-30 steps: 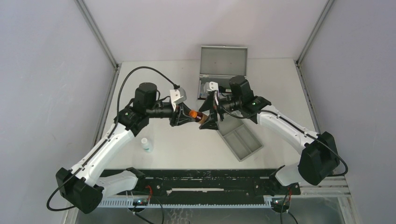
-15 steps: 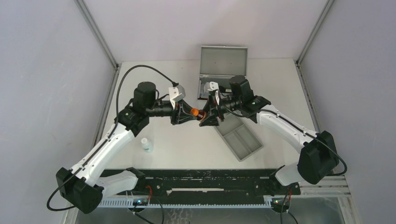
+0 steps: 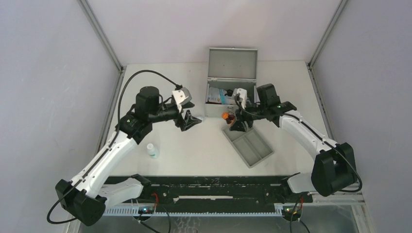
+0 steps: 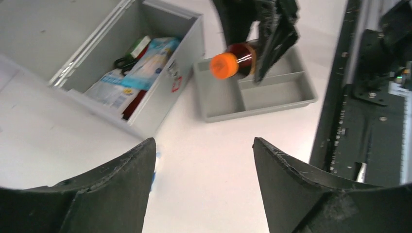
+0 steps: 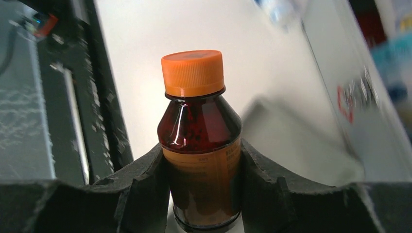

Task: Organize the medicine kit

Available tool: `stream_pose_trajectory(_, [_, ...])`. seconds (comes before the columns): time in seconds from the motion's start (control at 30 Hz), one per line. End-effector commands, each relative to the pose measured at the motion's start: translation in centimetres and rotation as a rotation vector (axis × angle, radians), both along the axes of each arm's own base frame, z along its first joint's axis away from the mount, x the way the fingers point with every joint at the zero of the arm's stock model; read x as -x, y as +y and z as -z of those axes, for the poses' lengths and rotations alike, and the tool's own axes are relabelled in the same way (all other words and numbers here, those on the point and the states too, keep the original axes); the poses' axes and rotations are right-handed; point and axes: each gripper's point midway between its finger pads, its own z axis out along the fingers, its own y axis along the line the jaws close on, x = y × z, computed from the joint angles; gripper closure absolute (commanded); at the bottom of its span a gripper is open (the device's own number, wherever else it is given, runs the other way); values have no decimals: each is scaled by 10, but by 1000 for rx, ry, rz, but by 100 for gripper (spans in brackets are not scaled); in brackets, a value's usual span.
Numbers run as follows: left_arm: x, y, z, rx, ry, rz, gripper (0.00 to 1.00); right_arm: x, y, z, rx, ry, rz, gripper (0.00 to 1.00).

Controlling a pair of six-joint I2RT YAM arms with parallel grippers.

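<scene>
Next, I set the brown bottle in the grey tray's long compartment farther from the small white bottle (image 3: 261,145) with my right gripper.
The medicine kit (image 3: 232,63), a grey metal box, stands open at the back of the table with its lid upright. Packets and scissors (image 4: 141,63) lie inside it. My right gripper (image 3: 235,121) is shut on a brown bottle with an orange cap (image 3: 228,117), holding it in the air over the far-left end of the grey tray (image 3: 257,150), just in front of the kit. In the right wrist view the fingers (image 5: 145,179) clamp the bottle's label (image 5: 201,165). My left gripper (image 3: 192,120) hangs open and empty to the left, its fingertips (image 4: 145,160) far apart.
A small white bottle (image 3: 152,150) stands on the table near the left arm. The three-compartment tray (image 4: 272,94) lies at an angle right of centre. A black rail (image 3: 209,194) runs along the near edge.
The bottle passed from my left gripper to my right. The left jaws opened and drew back left; the right jaws shut on the bottle and carried it right, toward the tray and kit.
</scene>
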Motion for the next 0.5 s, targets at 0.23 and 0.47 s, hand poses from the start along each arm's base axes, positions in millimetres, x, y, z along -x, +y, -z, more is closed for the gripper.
stream_pose_trajectory(0.23, [-30,33,-13,-76,-155,-213,19,14,-119,82,483,-34,201,71])
stream_pose_trajectory(0.47, [-27,33,-16,-70,-164,-203,19,24,-152,109,657,34,284,70])
